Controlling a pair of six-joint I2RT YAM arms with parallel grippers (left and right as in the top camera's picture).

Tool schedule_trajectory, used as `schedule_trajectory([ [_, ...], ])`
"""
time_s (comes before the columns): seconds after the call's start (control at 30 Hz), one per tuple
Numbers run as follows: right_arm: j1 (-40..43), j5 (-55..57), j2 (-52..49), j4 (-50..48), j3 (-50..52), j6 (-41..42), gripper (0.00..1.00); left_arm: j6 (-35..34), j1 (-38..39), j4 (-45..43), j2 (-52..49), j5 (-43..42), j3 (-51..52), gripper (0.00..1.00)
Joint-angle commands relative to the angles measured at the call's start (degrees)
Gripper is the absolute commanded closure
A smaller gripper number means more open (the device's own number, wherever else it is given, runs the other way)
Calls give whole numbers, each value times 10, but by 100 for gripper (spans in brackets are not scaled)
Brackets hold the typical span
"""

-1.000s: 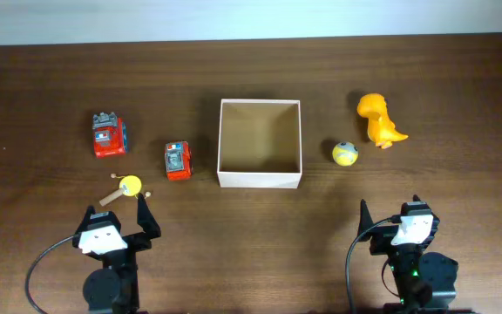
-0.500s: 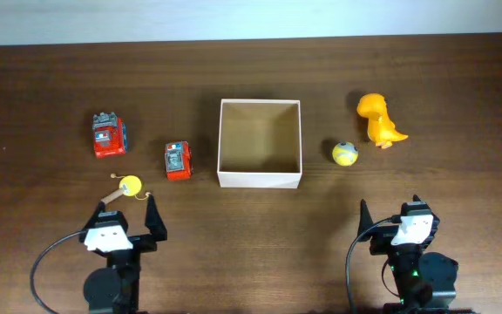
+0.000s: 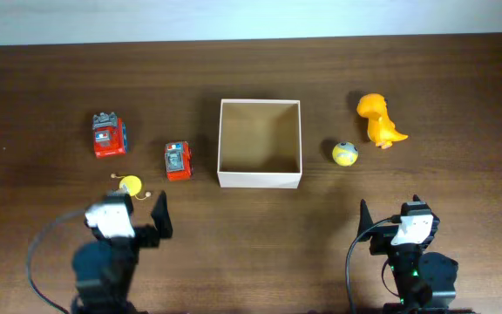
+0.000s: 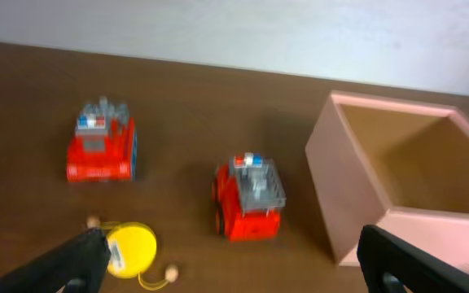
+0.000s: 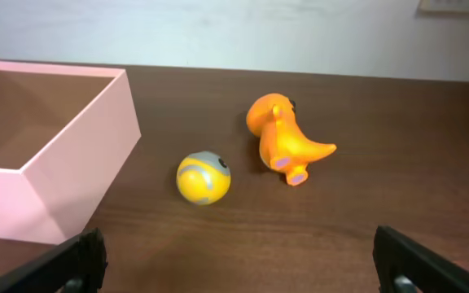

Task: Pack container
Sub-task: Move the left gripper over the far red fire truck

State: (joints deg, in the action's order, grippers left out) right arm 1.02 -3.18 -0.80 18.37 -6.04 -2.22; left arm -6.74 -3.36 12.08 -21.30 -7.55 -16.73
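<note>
Next, my left gripper should go to the red truck behind the yellow disc toy and grab the sides of its body (image 3: 110, 138) (image 4: 102, 153).
The container (image 3: 260, 180), a square white-walled box with a tan inside, stands empty at the table's middle. To its left lie a red car (image 3: 178, 160), a red truck (image 3: 109, 135) and a yellow disc toy with a beaded cord (image 3: 131, 185). On its right are a yellow ball (image 3: 345, 153) and an orange dinosaur (image 3: 379, 120). My left gripper (image 3: 129, 208) is open just short of the yellow disc toy (image 4: 131, 248), facing the red car (image 4: 251, 198). My right gripper (image 3: 390, 211) is open near the front edge, well short of the ball (image 5: 203, 177).
Dark wooden table all round. In the left wrist view the container's pinkish wall (image 4: 350, 191) stands to the right of the car and the truck (image 4: 102, 151) at the far left. The right wrist view shows the dinosaur (image 5: 283, 138) behind the ball and the container wall (image 5: 80, 163) at left.
My left arm has risen and swung a little to the right and forward, closer to the yellow disc toy and the car. The right arm and all toys have stayed put.
</note>
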Motion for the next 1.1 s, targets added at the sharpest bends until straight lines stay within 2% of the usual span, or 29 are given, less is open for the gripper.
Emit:
schedule_trajectory([
  [0.0, -3, -9, 6, -2, 5, -4, 1, 8, -2, 16, -115, -15, -118, 1],
  [0.2, -3, -9, 6, -2, 5, -3, 1, 20, -1, 135, -335, -26, -347, 1],
  [0.4, -3, -9, 6, -2, 5, -4, 1, 142, -1, 280, -529, -26, -590, 1],
  [0.5, -3, -9, 6, -2, 5, -3, 1, 142, -1, 273, -563, -39, -623, 1],
  [0.73, -3, -9, 6, -2, 5, -4, 1, 141, -2, 238, -620, -42, -625, 1],
  [0.8, -3, -9, 6, -2, 5, -4, 1, 111, -2, 237, -636, -3, -625, 1],
  [0.87, -3, -9, 6, -2, 5, -3, 1, -3, -2, 249, -650, 78, -627, 1],
  [0.9, -3, -9, 6, -2, 5, -3, 1, -38, -4, 262, -654, 96, -632, 1],
  [1.07, -3, -9, 6, -2, 5, -4, 1, -127, -36, 362, -675, 97, -701, 0],
])
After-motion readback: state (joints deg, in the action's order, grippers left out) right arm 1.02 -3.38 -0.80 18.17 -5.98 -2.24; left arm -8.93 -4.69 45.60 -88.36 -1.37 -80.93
